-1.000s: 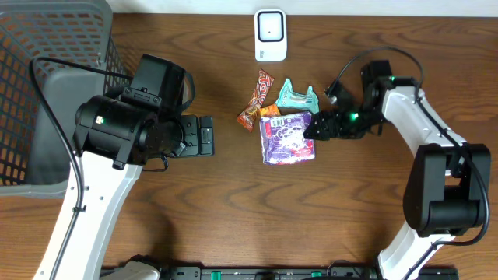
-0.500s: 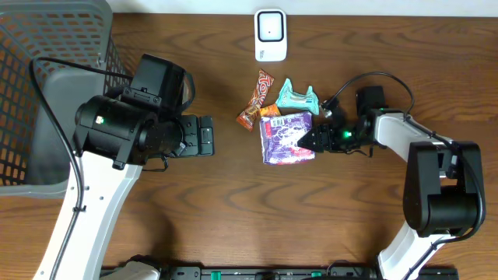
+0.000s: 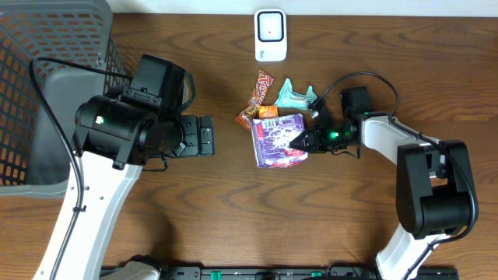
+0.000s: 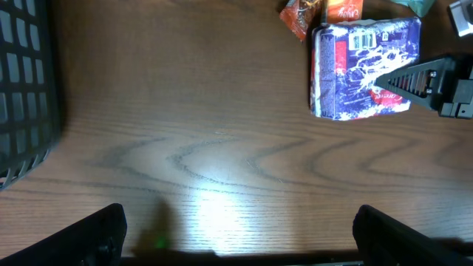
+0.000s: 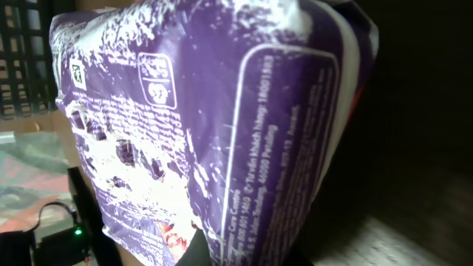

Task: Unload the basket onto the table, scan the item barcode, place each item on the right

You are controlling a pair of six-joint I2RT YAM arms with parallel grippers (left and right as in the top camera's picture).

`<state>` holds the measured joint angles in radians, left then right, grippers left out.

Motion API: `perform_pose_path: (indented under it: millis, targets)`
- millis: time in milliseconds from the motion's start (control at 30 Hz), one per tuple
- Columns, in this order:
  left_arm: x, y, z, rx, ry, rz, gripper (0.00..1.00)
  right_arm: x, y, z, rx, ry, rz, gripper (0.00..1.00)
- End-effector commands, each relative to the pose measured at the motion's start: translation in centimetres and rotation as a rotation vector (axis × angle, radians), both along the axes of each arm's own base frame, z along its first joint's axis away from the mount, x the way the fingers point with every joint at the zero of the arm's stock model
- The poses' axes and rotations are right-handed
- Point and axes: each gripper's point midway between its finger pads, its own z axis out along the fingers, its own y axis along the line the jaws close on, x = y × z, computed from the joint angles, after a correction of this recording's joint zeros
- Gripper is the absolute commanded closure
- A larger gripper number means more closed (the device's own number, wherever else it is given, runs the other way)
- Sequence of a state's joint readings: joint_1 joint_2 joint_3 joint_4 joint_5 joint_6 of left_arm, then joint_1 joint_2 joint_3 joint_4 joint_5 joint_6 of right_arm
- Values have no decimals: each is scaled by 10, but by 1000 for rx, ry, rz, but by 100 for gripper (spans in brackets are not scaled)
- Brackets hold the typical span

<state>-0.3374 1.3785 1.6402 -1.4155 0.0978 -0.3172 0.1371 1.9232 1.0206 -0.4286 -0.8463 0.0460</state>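
I should set the purple packet, which lies at the middle of the table, down with my right gripper on the bare table [image 3: 308, 143] just in front of the teal packet.
The item is a purple and white snack packet [image 3: 274, 142] lying at the middle of the table. It also shows in the left wrist view [image 4: 355, 70] and fills the right wrist view [image 5: 207, 125]. My right gripper [image 3: 299, 141] is shut on the packet's right edge, and one dark finger [image 5: 203, 255] shows on top of the wrapper. I cannot pick out a barcode among the print. My left gripper [image 3: 204, 136] stands open over bare wood to the packet's left, fingertips [image 4: 100, 235] wide apart.
A white scanner [image 3: 270, 35] stands at the table's back edge. An orange candy wrapper [image 3: 261, 97] and a teal packet [image 3: 296, 96] lie just behind the purple packet. A grey mesh basket [image 3: 47, 93] fills the far left.
The right gripper slid left onto the packet and shut on its right edge. The packet shifted slightly left. The left arm stayed still.
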Motion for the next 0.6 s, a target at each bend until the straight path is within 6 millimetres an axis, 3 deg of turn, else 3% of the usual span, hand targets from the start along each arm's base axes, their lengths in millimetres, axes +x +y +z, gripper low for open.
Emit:
perform_pose_path:
  millis: [0,100,233,433,567]
  targets:
    - [2,3,4,12,-16,7,2,5,11,22,63,20,-24,99]
    - [2,3,4,12,-16,7,2,22,7,49,27,-66,-47,99]
    - [2,3,4,12,-16,7,2,47,-17,89,-189,-217,-139,99]
    - [2,3,4,12,-16,7,2,81,-74,146,-678,-500,-391,99]
    - [2,3,4,12,-16,7,2,67,-129,159,-1133,-559,-516,99]
